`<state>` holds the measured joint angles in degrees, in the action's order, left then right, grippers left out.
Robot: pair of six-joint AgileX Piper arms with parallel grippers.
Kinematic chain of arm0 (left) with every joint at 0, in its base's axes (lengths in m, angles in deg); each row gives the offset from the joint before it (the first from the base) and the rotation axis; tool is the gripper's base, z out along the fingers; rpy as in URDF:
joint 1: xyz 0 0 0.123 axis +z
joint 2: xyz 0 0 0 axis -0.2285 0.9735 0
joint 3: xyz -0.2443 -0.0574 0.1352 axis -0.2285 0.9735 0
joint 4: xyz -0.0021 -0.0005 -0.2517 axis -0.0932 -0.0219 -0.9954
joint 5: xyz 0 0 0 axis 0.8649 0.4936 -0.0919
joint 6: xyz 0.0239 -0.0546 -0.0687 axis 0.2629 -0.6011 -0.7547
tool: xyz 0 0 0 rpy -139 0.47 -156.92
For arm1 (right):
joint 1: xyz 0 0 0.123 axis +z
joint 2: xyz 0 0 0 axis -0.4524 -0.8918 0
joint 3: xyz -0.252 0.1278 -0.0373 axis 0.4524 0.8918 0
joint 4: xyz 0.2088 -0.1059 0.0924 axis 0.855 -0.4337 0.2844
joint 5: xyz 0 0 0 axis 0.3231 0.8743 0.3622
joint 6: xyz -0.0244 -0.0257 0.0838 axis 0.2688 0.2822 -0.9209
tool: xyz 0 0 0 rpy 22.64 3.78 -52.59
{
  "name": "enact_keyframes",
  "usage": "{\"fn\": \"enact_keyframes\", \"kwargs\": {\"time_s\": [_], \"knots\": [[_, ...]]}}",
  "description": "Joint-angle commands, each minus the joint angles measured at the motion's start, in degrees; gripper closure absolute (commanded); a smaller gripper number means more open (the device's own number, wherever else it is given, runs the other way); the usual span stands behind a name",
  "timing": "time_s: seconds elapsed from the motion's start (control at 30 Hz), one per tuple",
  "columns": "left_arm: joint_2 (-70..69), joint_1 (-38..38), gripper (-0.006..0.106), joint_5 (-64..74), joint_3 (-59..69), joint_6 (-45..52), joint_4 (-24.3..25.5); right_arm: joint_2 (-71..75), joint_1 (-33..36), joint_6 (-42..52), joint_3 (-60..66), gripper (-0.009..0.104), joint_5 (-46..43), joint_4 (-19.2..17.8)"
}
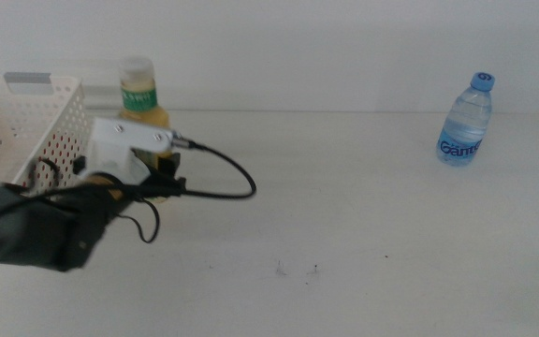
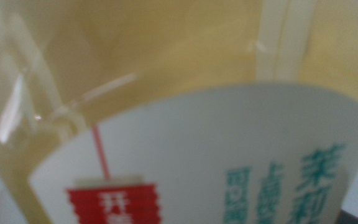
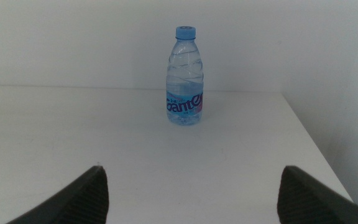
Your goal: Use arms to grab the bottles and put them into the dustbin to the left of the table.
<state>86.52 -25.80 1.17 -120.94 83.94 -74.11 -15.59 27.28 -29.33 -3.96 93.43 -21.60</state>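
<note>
Next, my left gripper lets go of the yellow tea bottle inside the white dustbin, along the dustbin's side with holes that faces away from the tabletop.
The yellow tea bottle (image 1: 140,98) with green label and white cap stands upright near the back left of the table (image 1: 372,215), right beside the basket (image 1: 26,122). My left gripper (image 1: 162,176) reaches in from the left and sits at the bottle's lower body, hiding it. In the left wrist view the tea bottle (image 2: 166,62) fills the whole picture. The clear water bottle (image 1: 464,122) with a blue cap stands at the back right. My right gripper (image 3: 191,199) is open, some way short of the water bottle (image 3: 185,81), and does not show in the middle view.
The white perforated basket has a grey tag on its rim and stands at the far left. A black cable (image 1: 223,178) loops from the left wrist over the tabletop. The table's right edge (image 3: 316,143) runs close to the water bottle.
</note>
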Motion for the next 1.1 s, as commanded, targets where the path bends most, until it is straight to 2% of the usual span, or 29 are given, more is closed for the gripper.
{"fn": "enact_keyframes", "kwargs": {"time_s": [0.0,0.2,0.3,0.37,0.43,0.67,0.8,1.07], "knots": [[-9.2,-0.1,0.102,4.3,0.5,-2.7,-0.1,0.3,-0.4,0.3,0.2,0.023,-0.7,-0.6],[-26.3,-0.1,0.102,34.0,-5.0,-3.2,-0.1,0.3,-0.4,0.3,0.2,0.023,-0.7,-0.6],[-29.6,4.2,0.102,55.7,-14.5,0.4,-6.7,0.3,-0.4,0.3,0.2,0.023,-0.7,-0.6],[-29.3,9.2,0.102,68.9,-23.1,7.9,-10.5,0.3,-0.4,0.3,0.2,0.023,-0.7,-0.6],[-27.7,13.4,0.102,79.2,-31.6,13.6,-11.4,0.3,-0.4,0.3,0.2,0.023,-0.7,-0.6],[-17.4,26.1,0.102,108.6,-55.5,19.7,-11.5,0.3,-0.4,0.3,0.2,0.023,-0.7,-0.6],[-10.8,31.1,0.102,111.1,-62.2,22.5,-11.5,0.3,-0.4,0.3,0.2,0.023,-0.7,-0.6],[-1.8,36.6,0.102,111.1,-61.1,23.0,-11.1,0.3,-0.4,0.3,0.2,0.023,-0.7,-0.6]]}}
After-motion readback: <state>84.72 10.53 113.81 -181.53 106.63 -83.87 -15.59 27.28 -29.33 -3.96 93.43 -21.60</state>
